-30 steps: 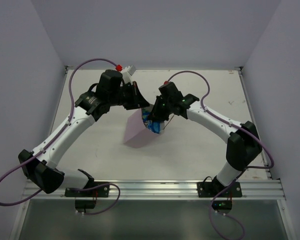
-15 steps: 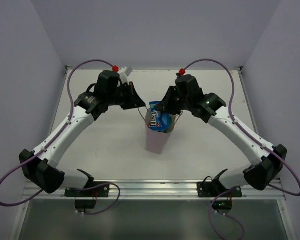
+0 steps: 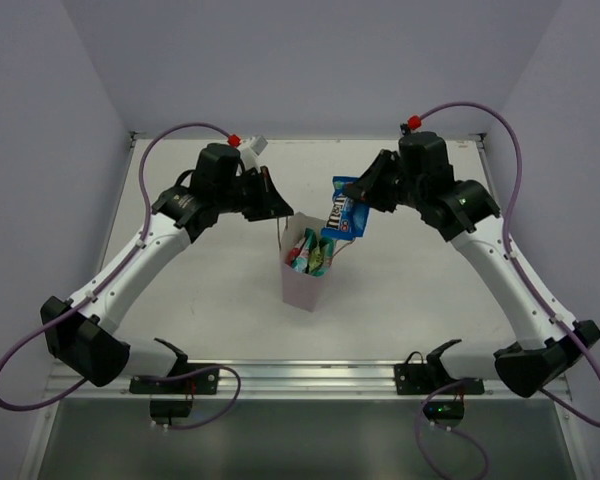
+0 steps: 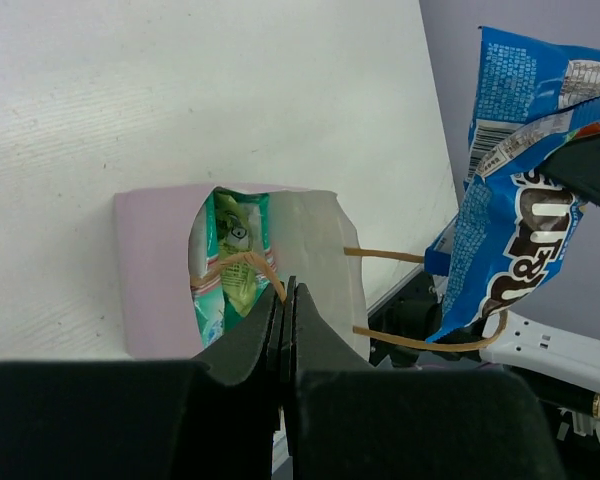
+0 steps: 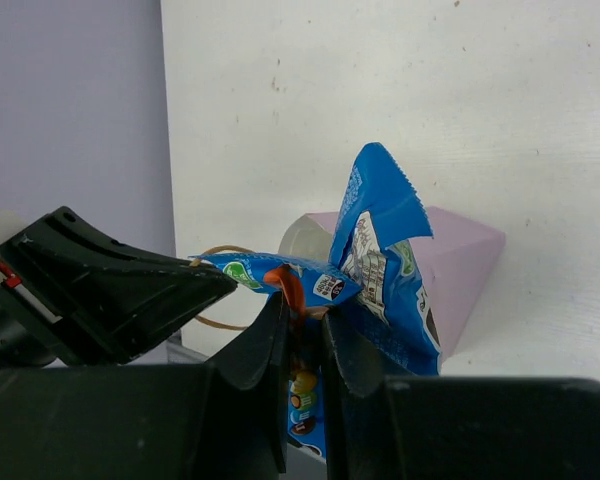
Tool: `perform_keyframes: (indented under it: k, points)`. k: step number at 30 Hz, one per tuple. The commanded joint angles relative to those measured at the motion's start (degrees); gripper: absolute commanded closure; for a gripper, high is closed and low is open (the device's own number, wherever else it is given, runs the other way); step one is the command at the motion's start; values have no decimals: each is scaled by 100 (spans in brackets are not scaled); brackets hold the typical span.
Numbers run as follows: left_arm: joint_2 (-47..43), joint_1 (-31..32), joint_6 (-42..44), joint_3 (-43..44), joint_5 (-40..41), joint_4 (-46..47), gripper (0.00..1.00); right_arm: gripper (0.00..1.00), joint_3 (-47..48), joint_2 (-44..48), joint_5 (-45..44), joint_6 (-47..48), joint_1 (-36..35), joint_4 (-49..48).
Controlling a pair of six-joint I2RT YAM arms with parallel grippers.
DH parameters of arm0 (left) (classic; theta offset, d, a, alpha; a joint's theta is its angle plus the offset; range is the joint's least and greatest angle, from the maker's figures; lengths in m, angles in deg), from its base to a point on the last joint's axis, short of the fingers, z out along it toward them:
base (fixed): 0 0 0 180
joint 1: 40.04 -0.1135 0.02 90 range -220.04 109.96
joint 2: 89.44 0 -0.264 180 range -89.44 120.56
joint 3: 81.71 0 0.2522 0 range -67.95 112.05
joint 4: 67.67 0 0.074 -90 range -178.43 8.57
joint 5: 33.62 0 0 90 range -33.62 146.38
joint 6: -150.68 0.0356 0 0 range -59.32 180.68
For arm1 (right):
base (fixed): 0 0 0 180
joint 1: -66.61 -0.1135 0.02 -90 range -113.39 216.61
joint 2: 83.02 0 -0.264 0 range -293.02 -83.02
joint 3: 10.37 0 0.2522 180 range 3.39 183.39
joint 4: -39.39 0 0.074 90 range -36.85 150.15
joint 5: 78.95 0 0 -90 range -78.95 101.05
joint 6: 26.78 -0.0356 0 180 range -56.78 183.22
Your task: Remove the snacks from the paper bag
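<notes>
I should use my right gripper to put the two blue snack packets down on the bare white table [image 3: 438,247] beneath its own arm, clear of the bag.
The pale lilac paper bag [image 3: 304,280] stands upright mid-table, its mouth open, with green and teal snack packets [image 3: 311,256] inside. My left gripper [image 3: 277,214] is shut on one brown cord handle [image 4: 242,260] of the bag [image 4: 155,270]; a green packet [image 4: 232,262] shows in the mouth. My right gripper [image 3: 357,207] is shut on two blue snack packets [image 3: 344,212] and holds them in the air above and right of the bag. The two blue packets hang from my right jaws, with the bag [image 5: 455,265] behind them; they also show in the left wrist view [image 4: 525,180].
The white table [image 3: 180,290] has walls on three sides and a metal rail [image 3: 310,378] at the near edge. The second cord handle [image 4: 420,340] loops loose toward the right arm.
My right gripper has lifted the two blue packets out of the bag and moved them up and right. The bag has gone from tilted to upright. The left gripper stayed on the handle.
</notes>
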Motion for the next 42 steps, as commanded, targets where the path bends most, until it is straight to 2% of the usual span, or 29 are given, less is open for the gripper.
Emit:
perform_keyframes:
  k: [1,7,14,19,23,29,35,38,41,42]
  points:
    - [53,-38,167,250,-167,242,100,100,650,-171,80,115,121,73]
    - [-52,-205,343,514,18,-145,100,100,1363,-699,98,326,991,345]
    - [-210,-723,826,567,54,-568,100,100,785,-980,-51,493,2177,380]
    - [-193,-882,975,751,35,-760,100,100,-226,-1253,-544,511,2529,521]
    - [-201,-899,923,848,123,-788,100,98,-596,-1815,-983,616,2767,696]
    - [-245,-899,791,752,9,-638,100,97,-360,-2535,-1528,739,3162,995]
    - [-167,-899,695,734,-122,-507,100,94,-26,-3098,-1643,915,3470,1101]
    - [-131,-899,624,751,-184,-418,100,90,88,-3292,-1660,1029,3558,1101]
    - [-79,-899,650,795,-140,-453,100,80,185,-3362,-1731,1108,3558,1101]
    - [-79,-899,650,804,-114,-497,100,69,212,-3363,-1739,1117,3567,1101]
